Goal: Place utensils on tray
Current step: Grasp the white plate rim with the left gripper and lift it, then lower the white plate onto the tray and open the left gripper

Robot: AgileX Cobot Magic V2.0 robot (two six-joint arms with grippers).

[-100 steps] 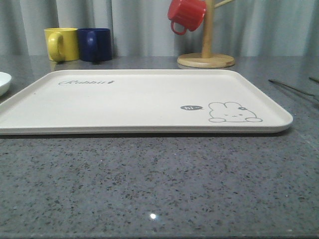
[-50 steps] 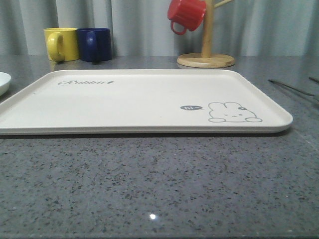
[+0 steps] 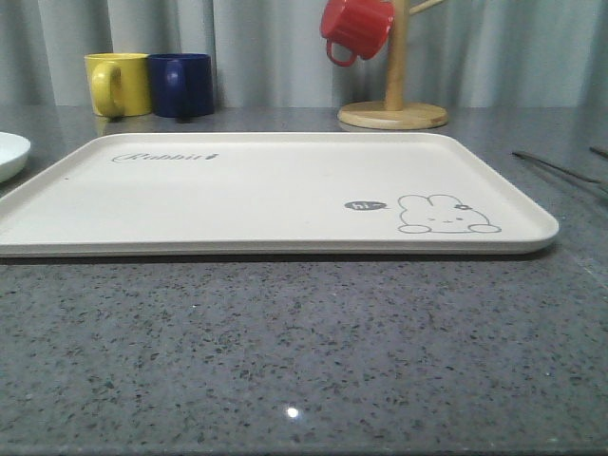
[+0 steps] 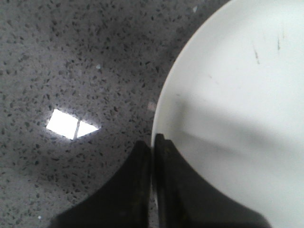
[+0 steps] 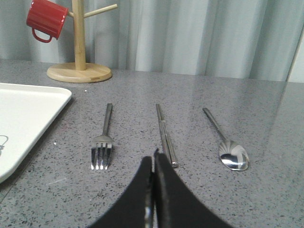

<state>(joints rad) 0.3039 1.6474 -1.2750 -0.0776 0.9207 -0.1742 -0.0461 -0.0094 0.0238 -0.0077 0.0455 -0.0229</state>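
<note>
Next, the left gripper sets the white plate down and lets go of it on the lettered end of the cream tray [image 3: 147, 178], away from the rabbit drawing.
The cream tray [image 3: 285, 245] with its rabbit drawing lies empty in the middle of the grey counter; its corner [image 5: 28, 102] also shows in the right wrist view. To its right lie three silver utensils side by side: a fork [image 5: 103, 142], a knife [image 5: 165, 133] and a spoon [image 5: 229, 149]. My right gripper [image 5: 154, 156] is shut and empty, its tips just short of the knife's near end. My left gripper [image 4: 153, 140] is shut, its tips at the rim of a round white plate [image 4: 237, 95]; I cannot tell whether they touch it.
The white plate [image 3: 11, 154] sits left of the tray. A yellow mug [image 3: 119, 84] and a dark blue mug [image 3: 180, 84] stand at the back left. A wooden mug tree [image 3: 393, 104] with a red mug [image 3: 356, 27] stands behind the tray. A thin utensil [image 3: 556, 168] lies at the right.
The white plate has shifted a little to the right, toward the tray. The tray and mugs have stayed put.
</note>
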